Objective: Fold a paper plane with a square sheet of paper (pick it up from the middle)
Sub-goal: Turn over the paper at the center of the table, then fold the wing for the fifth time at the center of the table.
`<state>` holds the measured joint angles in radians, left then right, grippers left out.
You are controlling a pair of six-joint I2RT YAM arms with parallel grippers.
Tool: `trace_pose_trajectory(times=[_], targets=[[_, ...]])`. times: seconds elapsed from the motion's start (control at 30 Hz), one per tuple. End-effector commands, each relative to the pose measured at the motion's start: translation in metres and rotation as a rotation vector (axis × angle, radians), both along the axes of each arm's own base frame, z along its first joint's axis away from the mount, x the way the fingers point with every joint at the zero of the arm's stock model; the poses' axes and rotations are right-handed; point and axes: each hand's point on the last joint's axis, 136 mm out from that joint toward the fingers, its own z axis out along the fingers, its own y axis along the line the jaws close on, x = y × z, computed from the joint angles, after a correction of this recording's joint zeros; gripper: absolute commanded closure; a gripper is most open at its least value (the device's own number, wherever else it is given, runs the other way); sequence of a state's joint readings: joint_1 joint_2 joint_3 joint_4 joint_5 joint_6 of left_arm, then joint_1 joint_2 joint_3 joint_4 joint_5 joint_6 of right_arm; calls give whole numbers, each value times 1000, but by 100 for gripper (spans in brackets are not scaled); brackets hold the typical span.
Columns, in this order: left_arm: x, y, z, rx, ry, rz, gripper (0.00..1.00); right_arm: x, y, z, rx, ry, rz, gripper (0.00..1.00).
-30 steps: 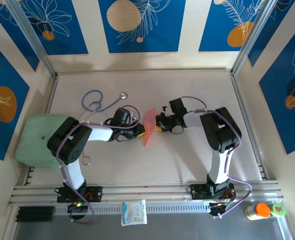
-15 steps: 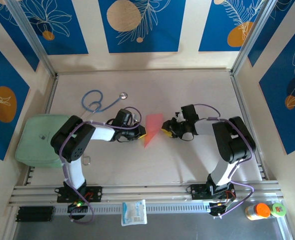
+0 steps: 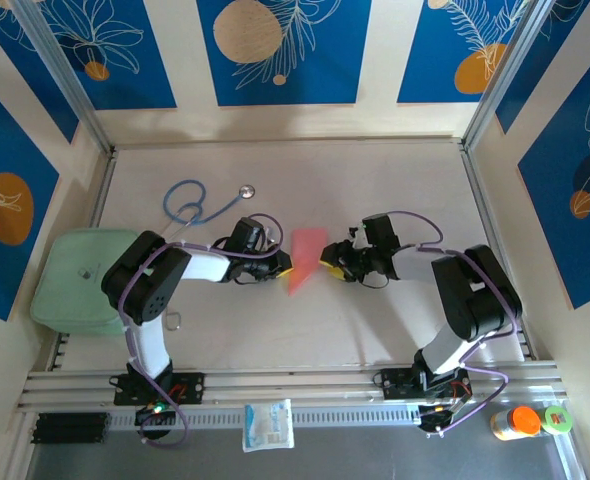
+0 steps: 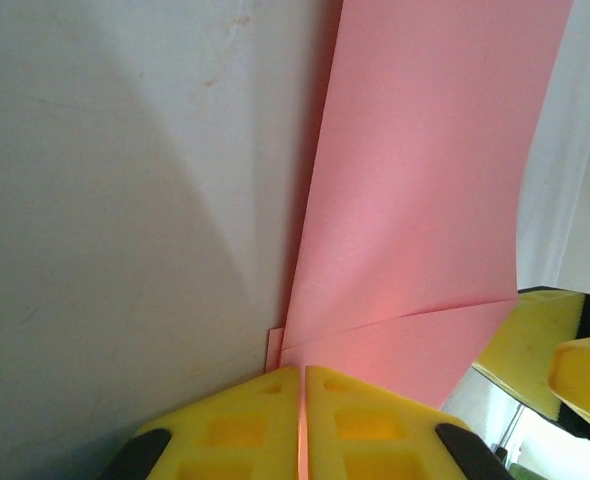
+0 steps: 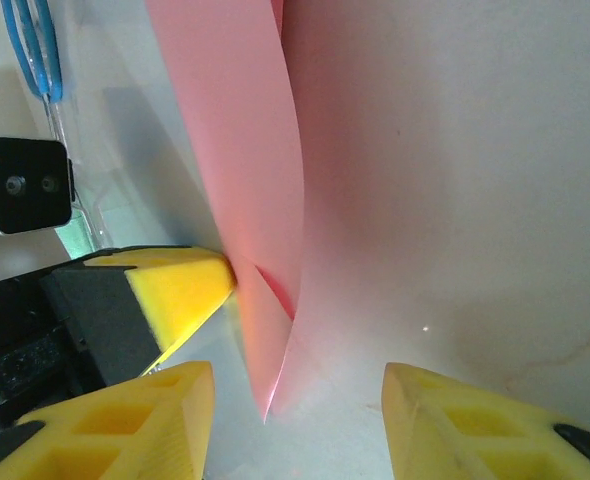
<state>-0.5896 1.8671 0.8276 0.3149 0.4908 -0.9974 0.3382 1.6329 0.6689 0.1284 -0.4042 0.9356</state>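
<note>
The robot's left gripper is pinching the paper's side while the paper's pointed end stands free, so the right gripper needs to hold the paper before the left gripper takes the paper's tip (image 3: pixel 293 292).
The salmon-pink sheet of paper (image 3: pixel 303 258) is folded into a narrow pointed shape and stands partly on edge at the table's middle. My left gripper (image 3: pixel 281 266) is shut on its lower left edge. In the left wrist view the yellow pads (image 4: pixel 245 430) meet with a thin pink strip of the paper (image 4: pixel 415 200) between them. My right gripper (image 3: pixel 328 260) sits just right of the paper, open and holding nothing. In the right wrist view its fingers (image 5: pixel 125 425) stand wide apart, with the paper's folded tip (image 5: pixel 265 330) ahead of the gap and apart from both.
A blue stethoscope (image 3: pixel 197 205) lies behind the left arm. A pale green pad (image 3: pixel 70 280) is at the left edge. A white packet (image 3: pixel 268 425) lies on the front rail, and an orange bottle (image 3: pixel 520 422) stands at the front right.
The right gripper has opened, let go of the paper and drawn back a little to the right. The left gripper stays shut on the paper in the same place.
</note>
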Motion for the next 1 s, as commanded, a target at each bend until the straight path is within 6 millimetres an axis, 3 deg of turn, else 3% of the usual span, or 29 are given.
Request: trace_pose_trajectory(times=[0.0,0.53,0.63,0.77,0.97], targets=[[-11,-3,-14,28,46,-28,90,9,11,7,31,-20,36,54],[-8,-4,-4,30,20,-36,90,15,34,-1,75,45,84,69],[-5,-2,3,45,-2,-33,89,16,34,-2,67,48,77,76],[0,2,21,74,-68,-43,81,18,30,-3,30,62,56,91],[4,13,51,171,-247,-89,66,21,21,5,-19,56,-20,97]])
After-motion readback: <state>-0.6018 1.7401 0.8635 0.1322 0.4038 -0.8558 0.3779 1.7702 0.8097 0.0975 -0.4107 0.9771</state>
